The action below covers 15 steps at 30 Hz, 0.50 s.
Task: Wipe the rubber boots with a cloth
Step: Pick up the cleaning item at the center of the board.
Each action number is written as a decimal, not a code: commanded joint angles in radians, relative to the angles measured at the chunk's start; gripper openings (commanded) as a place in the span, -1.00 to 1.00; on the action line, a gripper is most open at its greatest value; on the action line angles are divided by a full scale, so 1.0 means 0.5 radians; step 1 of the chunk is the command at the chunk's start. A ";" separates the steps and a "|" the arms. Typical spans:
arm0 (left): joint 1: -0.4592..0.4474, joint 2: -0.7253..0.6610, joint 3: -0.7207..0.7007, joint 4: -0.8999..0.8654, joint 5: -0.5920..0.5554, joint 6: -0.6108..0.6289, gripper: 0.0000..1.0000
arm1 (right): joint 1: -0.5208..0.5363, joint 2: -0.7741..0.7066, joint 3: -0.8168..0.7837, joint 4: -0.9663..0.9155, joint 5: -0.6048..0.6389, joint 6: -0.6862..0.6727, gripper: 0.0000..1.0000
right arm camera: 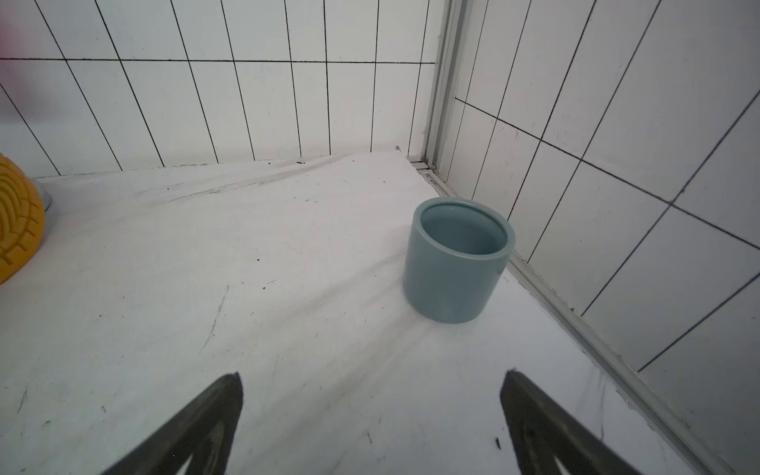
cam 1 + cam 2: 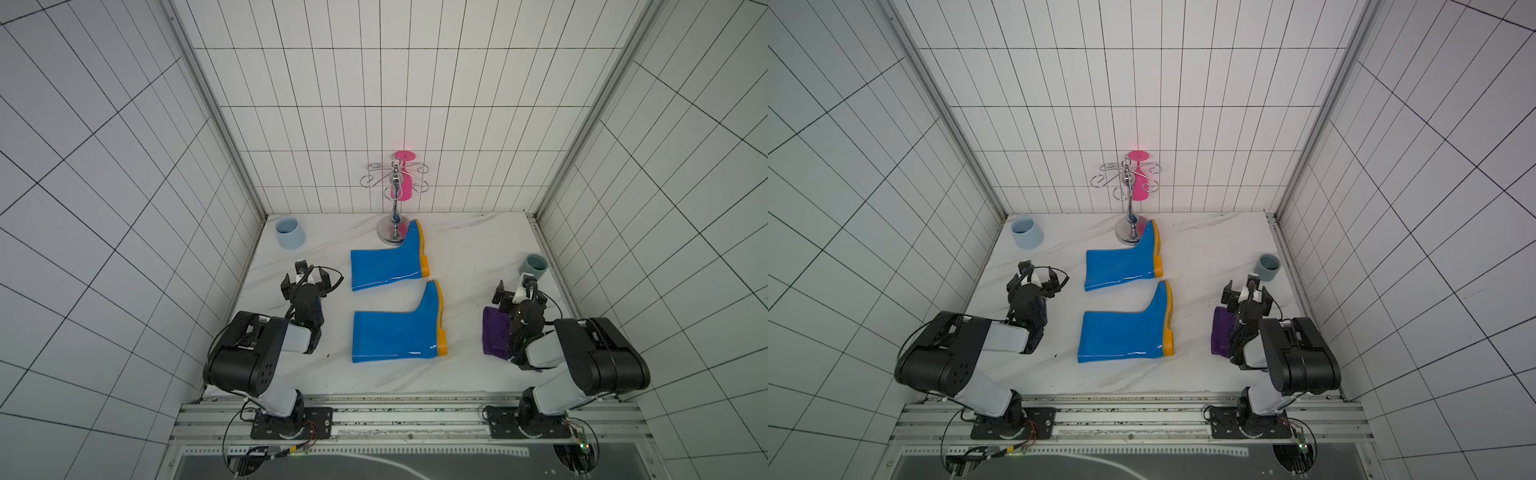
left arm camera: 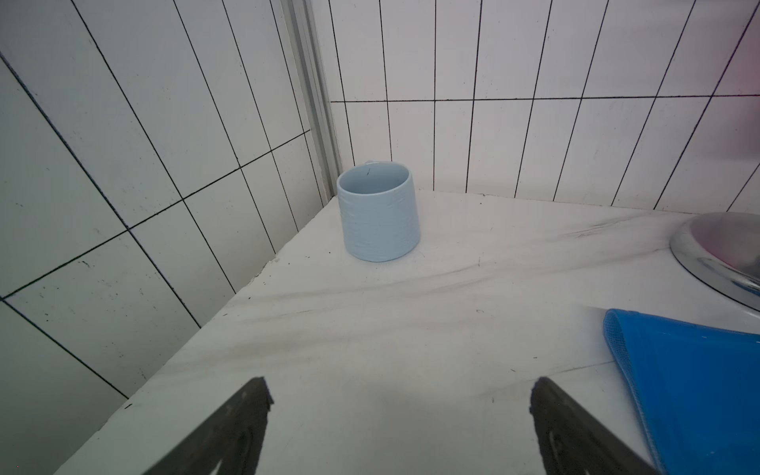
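Note:
Next, my left gripper grips the near blue boot at the middle of the opening's rim (image 2: 354, 336), on the end away from its sole.
Two glossy blue rubber boots with orange-yellow soles lie on their sides mid-table in both top views, the far one (image 2: 388, 264) (image 2: 1121, 264) and the near one (image 2: 397, 328) (image 2: 1123, 332). The dark-purple cloth (image 2: 494, 332) (image 2: 1222, 330) lies right of the near boot, partly hidden under my right arm. My left gripper (image 2: 307, 274) (image 3: 401, 392) stands open and empty left of the far boot, whose shaft opening (image 3: 691, 378) shows beside it. My right gripper (image 2: 512, 286) (image 1: 372, 384) is open and empty just beyond the cloth, and a boot sole (image 1: 16, 230) shows at the edge of the right wrist view.
A light-blue mug (image 2: 289, 232) (image 3: 378, 212) stands in the far-left corner. A grey-blue cup (image 2: 535, 266) (image 1: 456, 259) sits by the right wall, close ahead of my right gripper. A chrome rack (image 2: 395, 199) holding a pink glass (image 2: 402, 183) stands behind the far boot's toe. Tiled walls enclose three sides.

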 commanded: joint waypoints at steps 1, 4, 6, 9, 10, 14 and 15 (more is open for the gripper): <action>0.011 -0.020 0.008 0.010 0.019 0.007 0.95 | -0.020 -0.023 0.128 0.018 -0.016 0.011 0.99; 0.009 -0.020 0.010 0.010 0.021 0.006 0.95 | -0.021 -0.023 0.128 0.018 -0.015 0.011 1.00; 0.010 -0.020 0.009 0.008 0.023 0.004 0.96 | -0.019 -0.023 0.128 0.018 -0.017 0.011 0.99; 0.011 -0.020 0.010 0.009 0.024 0.003 0.95 | -0.020 -0.023 0.129 0.016 -0.018 0.011 0.99; 0.011 -0.020 0.010 0.007 0.022 0.005 0.95 | -0.021 -0.023 0.128 0.018 -0.019 0.011 0.99; 0.038 -0.017 0.016 0.001 0.073 -0.010 0.95 | -0.021 -0.022 0.128 0.017 -0.018 0.011 0.99; 0.054 -0.017 0.018 -0.007 0.095 -0.020 0.96 | -0.019 -0.023 0.129 0.017 -0.019 0.011 0.99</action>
